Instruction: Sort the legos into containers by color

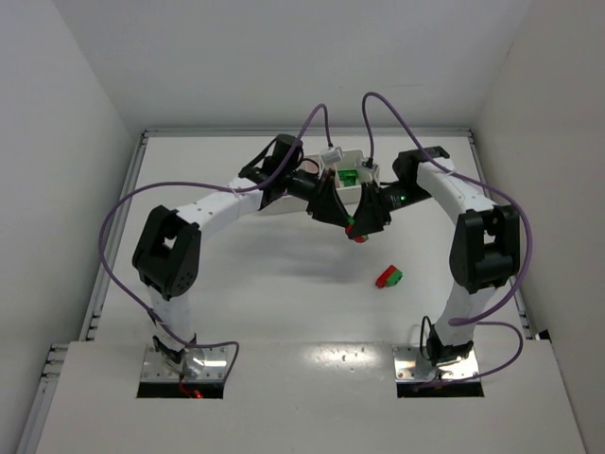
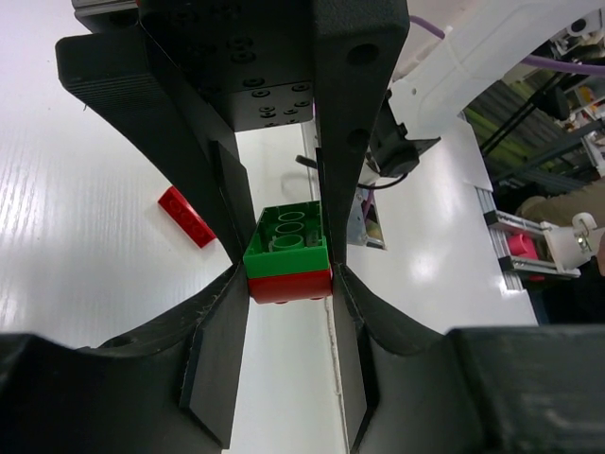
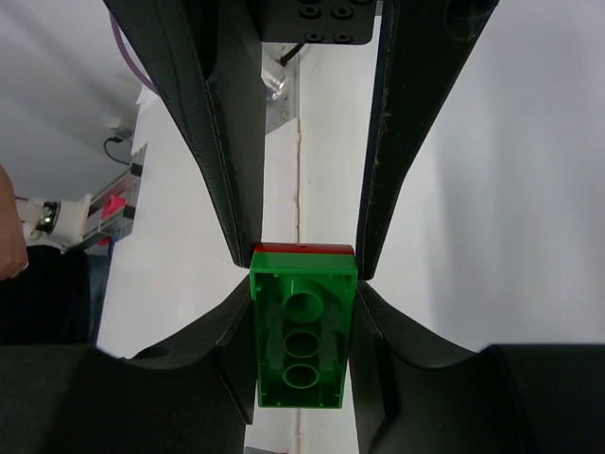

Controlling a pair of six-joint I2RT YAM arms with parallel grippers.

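The joint of the red and green bricks is crowded by both grippers' fingers, so my right gripper should open, move back and take just the green brick (image 3: 302, 331).
A green brick (image 3: 302, 340) joined to a red brick (image 2: 289, 287) forms one stack, held in the air between both grippers over the middle of the table (image 1: 356, 231). My left gripper (image 2: 288, 279) is shut on the red end. My right gripper (image 3: 302, 284) is shut on the green end. The two grippers meet tip to tip (image 1: 352, 225). The white tray (image 1: 352, 157) lies just behind them, mostly hidden by the wrists; a green brick (image 1: 348, 177) shows in one compartment.
A second small red-and-green stack (image 1: 388, 277) lies on the table in front of the grippers, towards the right. A red brick (image 2: 186, 216) shows on the table in the left wrist view. Purple cables arc over both arms.
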